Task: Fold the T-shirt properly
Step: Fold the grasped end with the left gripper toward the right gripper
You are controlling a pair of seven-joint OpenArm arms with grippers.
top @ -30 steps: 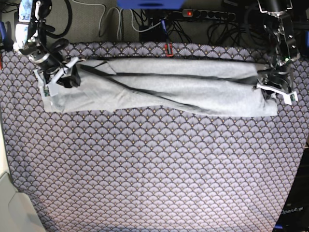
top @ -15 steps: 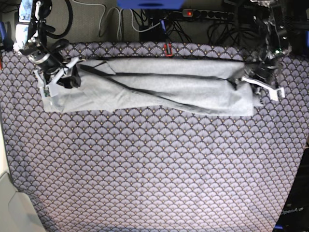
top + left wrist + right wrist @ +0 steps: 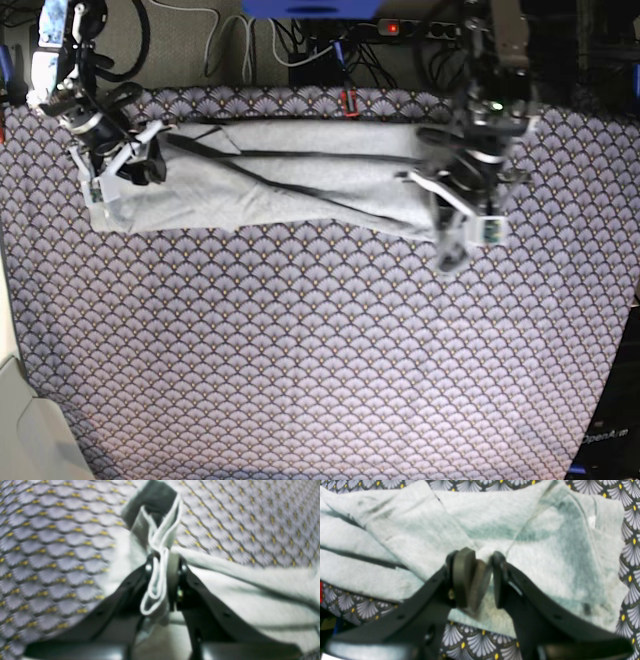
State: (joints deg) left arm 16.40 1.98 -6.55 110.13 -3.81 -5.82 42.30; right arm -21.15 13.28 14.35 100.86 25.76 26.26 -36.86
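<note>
My left gripper is going to let go of the T-shirt's lifted end, now doubled over towards the middle, on the dark slanting crease (image 3: 247, 173) near the T-shirt's middle.
The light grey T-shirt (image 3: 300, 185) lies as a long folded band across the far side of the tablecloth (image 3: 320, 350). My left gripper (image 3: 447, 203) is shut on the band's right end, lifted and doubled over towards the middle. Up close, the left gripper (image 3: 163, 562) pinches several stacked edges of the T-shirt (image 3: 250, 600) between its fingers. My right gripper (image 3: 148, 163) sits at the band's left end. In the right wrist view it (image 3: 480, 565) is closed on a small ridge of the T-shirt (image 3: 407, 530).
A power strip (image 3: 430, 28) and tangled cables lie behind the table's far edge. A small red item (image 3: 350, 101) sits at that edge. The patterned cloth's edge drops off at the near left corner (image 3: 30, 430).
My left gripper has closed on the shirt's right end and carried it leftwards, shortening the band. The right arm has stayed put.
</note>
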